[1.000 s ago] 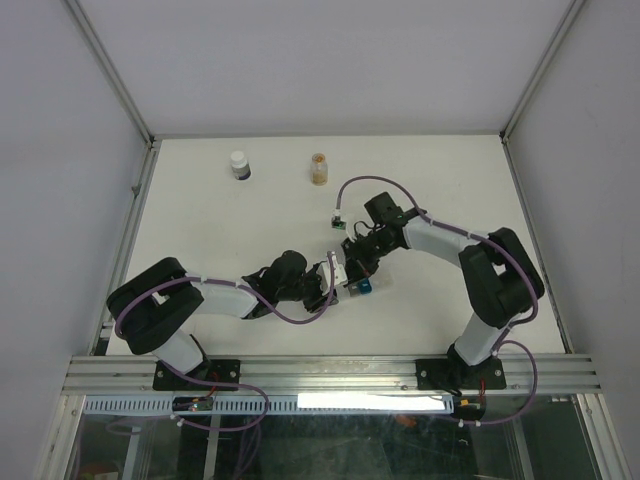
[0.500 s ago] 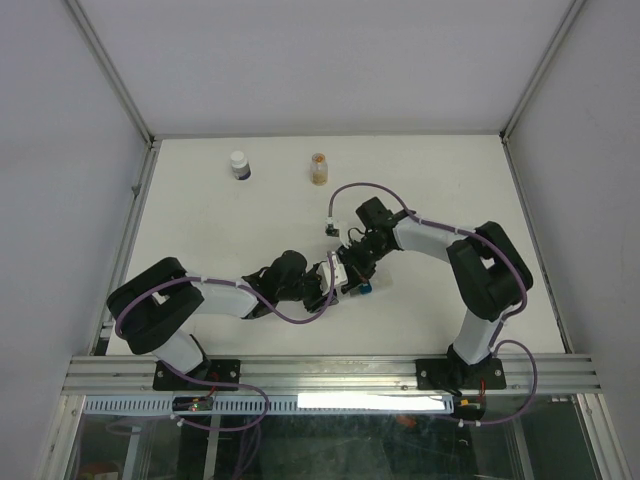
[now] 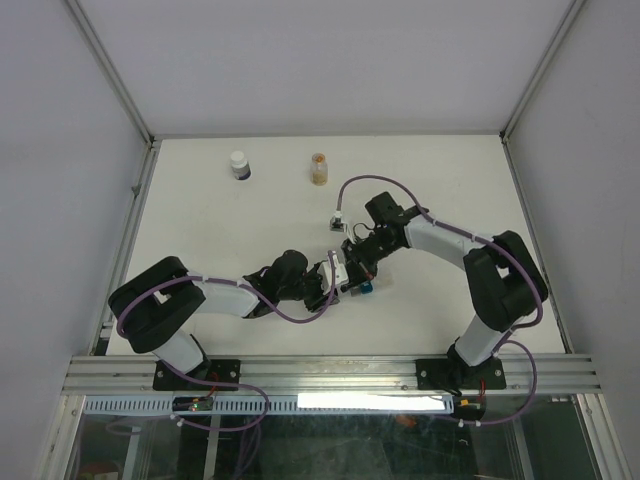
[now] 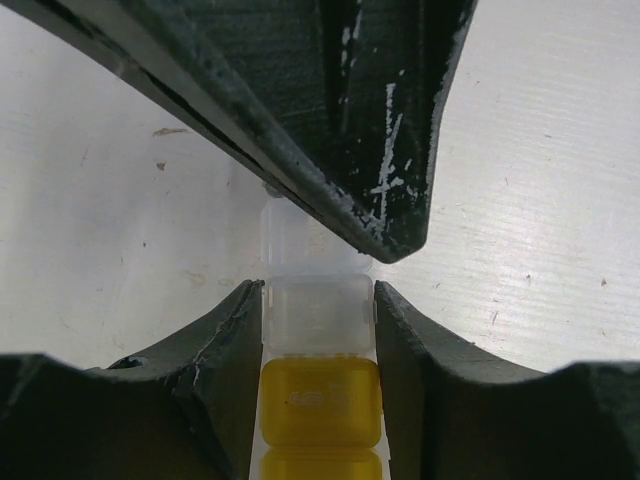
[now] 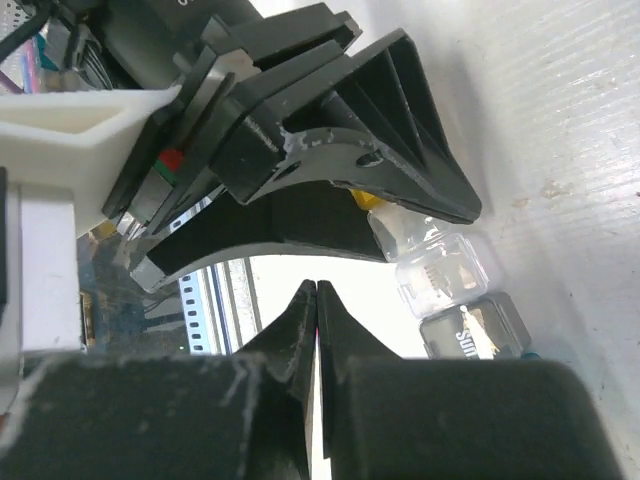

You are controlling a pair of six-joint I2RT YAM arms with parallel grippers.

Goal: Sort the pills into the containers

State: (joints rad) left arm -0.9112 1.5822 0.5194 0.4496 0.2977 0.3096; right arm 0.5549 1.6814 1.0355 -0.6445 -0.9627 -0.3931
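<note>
Next, my left gripper releases the pill organizer on the open table (image 3: 367, 190) next to the orange vial.
The containers (image 4: 318, 315) form a short strip of clear, yellow and blue cubes lying on the table. My left gripper (image 4: 318, 290) is shut on that strip, one finger pressing each side of a clear cube, the yellow cube (image 4: 320, 400) just behind it. From above, the left gripper (image 3: 335, 279) meets the strip at the table's middle, with a blue cube (image 3: 366, 287) to the right and clear cubes beyond it. My right gripper (image 5: 316, 287) is shut and holds nothing; it hovers close over the strip's clear cubes (image 5: 445, 272). The pills fill an orange vial (image 3: 319, 168) standing far back.
A small white-capped dark bottle (image 3: 239, 165) stands at the back left, beside the vial. The right gripper's dark fingers (image 4: 350, 130) fill the upper part of the left wrist view. White walls and metal rails bound the table (image 3: 200, 230).
The right arm swung a little left and nearer, then came back a little higher. The left gripper kept its hold on the strip without moving.
</note>
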